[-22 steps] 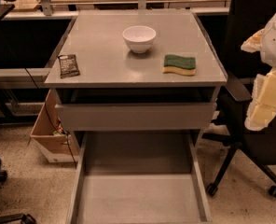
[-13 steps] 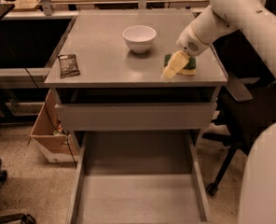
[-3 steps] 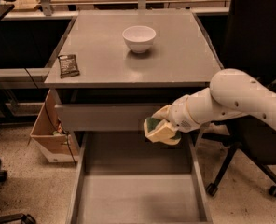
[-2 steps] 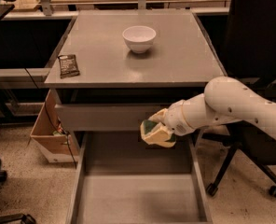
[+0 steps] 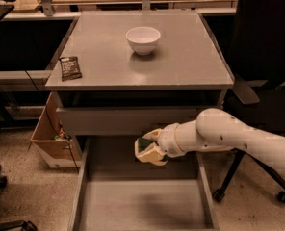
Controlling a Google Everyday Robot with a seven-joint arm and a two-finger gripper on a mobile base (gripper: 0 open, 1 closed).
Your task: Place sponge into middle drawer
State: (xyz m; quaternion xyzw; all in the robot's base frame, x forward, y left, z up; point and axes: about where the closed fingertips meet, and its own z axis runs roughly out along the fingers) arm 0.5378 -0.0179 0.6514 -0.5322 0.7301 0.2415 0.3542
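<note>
Next, my gripper releases the sponge on the middle drawer's grey bottom (image 5: 129,184), a little toward the cardboard box.
My gripper (image 5: 149,148) is shut on the sponge (image 5: 144,144), of which only a bit of dark green face shows between the cream fingers (image 5: 152,155). It hangs just in front of the upper drawer's grey front panel (image 5: 128,120) and above the back part of the middle drawer (image 5: 142,203). That drawer is pulled wide open, with low side walls and a bare grey floor. My white arm (image 5: 229,136) reaches in from the right.
A white bowl (image 5: 143,39) and a dark snack wrapper (image 5: 70,67) sit on the grey cabinet top (image 5: 181,61). A cardboard box (image 5: 51,141) stands on the floor at the left. A black office chair (image 5: 267,81) stands at the right.
The sponge was picked off the cabinet top and carried down in front of the drawers. Over the last second the gripper moved slightly left above the open drawer.
</note>
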